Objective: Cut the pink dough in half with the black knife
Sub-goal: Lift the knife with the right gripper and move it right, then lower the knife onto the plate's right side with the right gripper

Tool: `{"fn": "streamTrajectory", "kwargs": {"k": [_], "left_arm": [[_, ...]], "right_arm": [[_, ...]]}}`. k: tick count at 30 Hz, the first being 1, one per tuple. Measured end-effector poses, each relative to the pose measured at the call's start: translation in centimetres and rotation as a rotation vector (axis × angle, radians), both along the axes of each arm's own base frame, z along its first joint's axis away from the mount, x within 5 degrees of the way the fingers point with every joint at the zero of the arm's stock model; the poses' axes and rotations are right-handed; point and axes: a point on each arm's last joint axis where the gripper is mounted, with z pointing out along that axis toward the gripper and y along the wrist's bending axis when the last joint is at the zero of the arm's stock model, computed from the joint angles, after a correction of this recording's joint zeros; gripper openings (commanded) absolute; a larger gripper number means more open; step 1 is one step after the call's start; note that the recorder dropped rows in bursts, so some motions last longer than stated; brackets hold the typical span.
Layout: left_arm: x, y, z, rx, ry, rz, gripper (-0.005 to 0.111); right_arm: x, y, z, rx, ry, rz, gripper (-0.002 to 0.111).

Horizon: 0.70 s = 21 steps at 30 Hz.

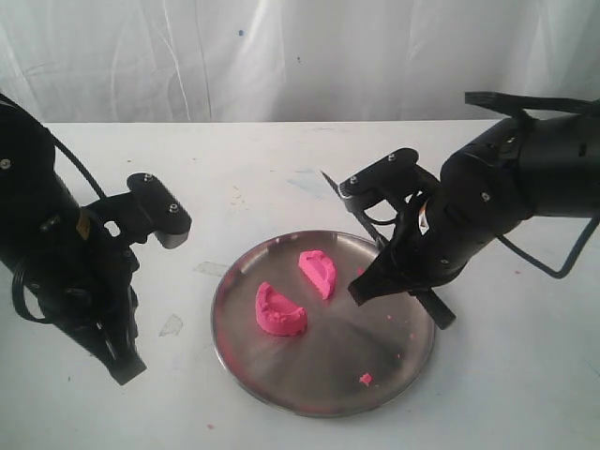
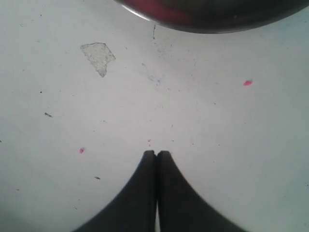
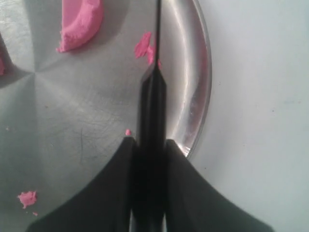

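Observation:
The robot's right gripper should set the black knife down on the steel plate (image 1: 358, 300) (image 3: 105, 78) beside the back piece of pink dough. The knife is now held over the plate.
The pink dough lies in two half-moon pieces on the steel plate (image 1: 412, 361): one piece (image 1: 280, 310) nearer the plate's middle, the other (image 1: 318, 272) behind it. My right gripper (image 1: 375, 281) hovers over the plate's right side, shut on the black knife (image 1: 333, 186), whose blade points toward the back left. In the right wrist view the knife (image 3: 153, 96) runs out between the fingers of the right gripper (image 3: 148, 142), past one dough half (image 3: 82, 21). My left gripper (image 1: 122, 361) rests low over the table left of the plate, shut and empty (image 2: 156, 153).
Pink crumbs lie on the plate (image 1: 365, 379) (image 3: 143, 46) (image 3: 27, 198) and on the table (image 2: 247, 82). A grey scuffed patch (image 2: 99, 55) marks the table near the plate's left rim (image 2: 217, 19). A white curtain hangs behind the table.

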Motion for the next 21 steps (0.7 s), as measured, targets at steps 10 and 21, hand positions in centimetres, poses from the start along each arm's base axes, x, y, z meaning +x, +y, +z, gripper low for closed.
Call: {"fn": "streamTrajectory", "kwargs": {"k": [10, 21], "left_arm": [[0.0, 0.0, 0.0, 0.000, 0.000, 0.002, 0.000], [0.0, 0.0, 0.0, -0.004, 0.002, 0.006, 0.000]], "right_arm": [[-0.2, 0.2, -0.1, 0.045, 0.034, -0.048, 0.001], [1.8, -1.3, -1.5, 0.099, 0.137, -0.129, 0.001]]}}
